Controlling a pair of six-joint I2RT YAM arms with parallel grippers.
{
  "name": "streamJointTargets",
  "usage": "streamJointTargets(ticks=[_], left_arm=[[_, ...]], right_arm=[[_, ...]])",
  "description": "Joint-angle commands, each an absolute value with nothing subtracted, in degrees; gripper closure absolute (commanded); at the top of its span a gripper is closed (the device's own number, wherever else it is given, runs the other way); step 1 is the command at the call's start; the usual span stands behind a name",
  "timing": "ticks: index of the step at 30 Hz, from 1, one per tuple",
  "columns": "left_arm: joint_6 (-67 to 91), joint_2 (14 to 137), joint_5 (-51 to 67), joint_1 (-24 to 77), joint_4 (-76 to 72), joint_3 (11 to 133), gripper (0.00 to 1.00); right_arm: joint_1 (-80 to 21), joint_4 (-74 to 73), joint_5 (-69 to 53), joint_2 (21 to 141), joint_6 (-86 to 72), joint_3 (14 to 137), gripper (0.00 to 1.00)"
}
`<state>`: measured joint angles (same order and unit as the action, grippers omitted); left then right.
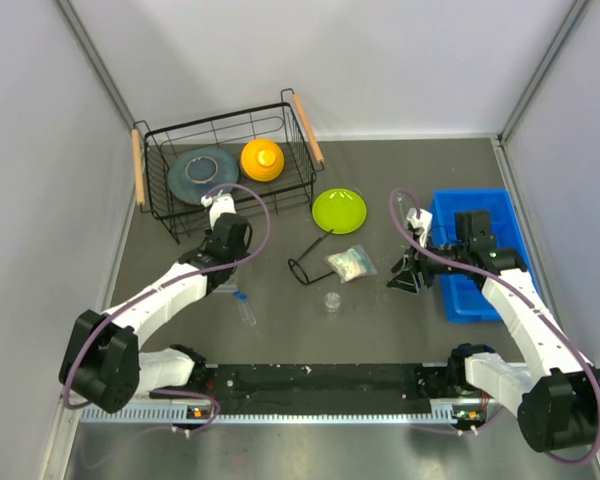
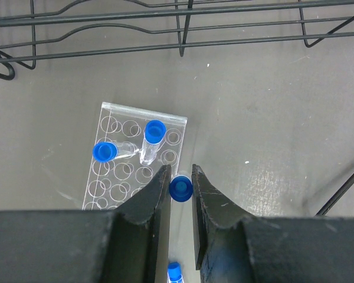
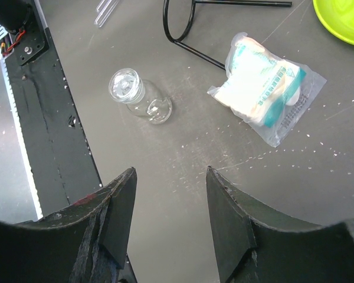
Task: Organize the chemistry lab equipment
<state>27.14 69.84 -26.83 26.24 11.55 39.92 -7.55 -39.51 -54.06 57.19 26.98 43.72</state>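
Observation:
The robot's left gripper will put the blue-capped test tube down in the clear tube rack's edge hole [image 1: 239,247] [image 2: 169,157] near the wire basket.
My left gripper [image 2: 180,171] is shut on a blue-capped test tube [image 2: 180,188], which hangs just off the right edge of the clear tube rack [image 2: 125,177]. Two more capped tubes [image 2: 155,131] stand or lean in the rack. Another tube [image 2: 174,272] lies on the table behind the fingers. My right gripper [image 3: 170,171] is open and empty above bare table. Ahead of it lie the small clear glass jar [image 3: 135,94], the crinkly packet [image 3: 262,85] and the thin black ring stand [image 3: 200,56]. The end of a clear test tube [image 3: 106,9] shows at the top edge of my right wrist view.
A black wire basket [image 1: 300,160] at the back left holds a grey plate [image 1: 202,172] and an orange bowl [image 1: 262,160]. A lime-green plate [image 1: 339,210] sits mid-table. A blue bin [image 1: 475,200] stands at the right, under the right arm.

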Motion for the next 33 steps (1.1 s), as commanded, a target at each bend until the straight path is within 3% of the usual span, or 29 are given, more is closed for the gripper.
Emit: streamJointTargets(ticks=[1, 16, 33], left_arm=[[25.1, 70.8, -27.9, 26.0, 9.4, 43.1, 0.93], [23.0, 68.3, -29.4, 26.0, 10.3, 44.3, 0.93], [22.4, 73.6, -31.6, 26.0, 8.9, 45.5, 0.93]], right_arm=[[-6.9, -39.0, -55.1, 57.3, 28.4, 46.7, 0.49], [-6.8, -39.2, -55.0, 57.6, 28.6, 46.8, 0.49], [-5.8, -39.3, -55.5, 57.6, 28.6, 46.7, 0.49]])
